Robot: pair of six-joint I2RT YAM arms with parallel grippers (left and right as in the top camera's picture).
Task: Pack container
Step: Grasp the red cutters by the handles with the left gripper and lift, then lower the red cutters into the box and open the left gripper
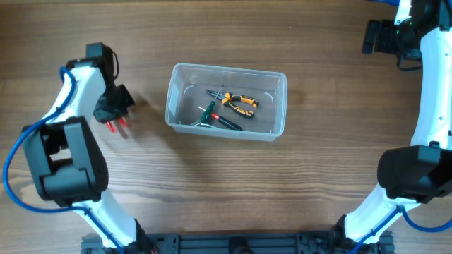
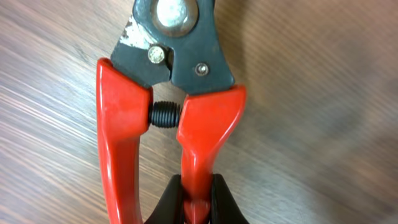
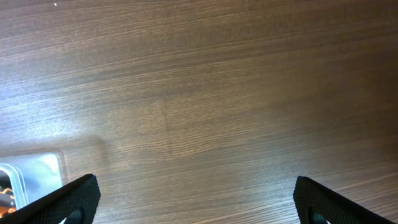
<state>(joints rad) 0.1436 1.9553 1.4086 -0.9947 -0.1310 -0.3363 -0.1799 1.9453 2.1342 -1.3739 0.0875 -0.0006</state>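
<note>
Next, my left gripper releases the red-handled pliers on top of the orange-handled pliers (image 1: 233, 107) inside the clear plastic container.
The clear plastic container (image 1: 226, 101) stands at the table's middle, holding orange-handled pliers (image 1: 240, 103), a green-handled tool (image 1: 210, 113) and a dark tool. My left gripper (image 1: 113, 107) is left of the container, shut on one handle of red-handled pliers (image 2: 163, 106), whose red tips (image 1: 117, 125) show below it in the overhead view. The left wrist view shows my fingers (image 2: 198, 200) clamped on the right red handle, just above the wood. My right gripper (image 3: 196, 202) is wide open and empty at the far right top (image 1: 378, 37); a container corner (image 3: 37, 171) shows at its left.
The wooden table (image 1: 226, 183) surrounds the container. The two arm bases (image 1: 67, 162) (image 1: 413, 176) stand at the front left and front right.
</note>
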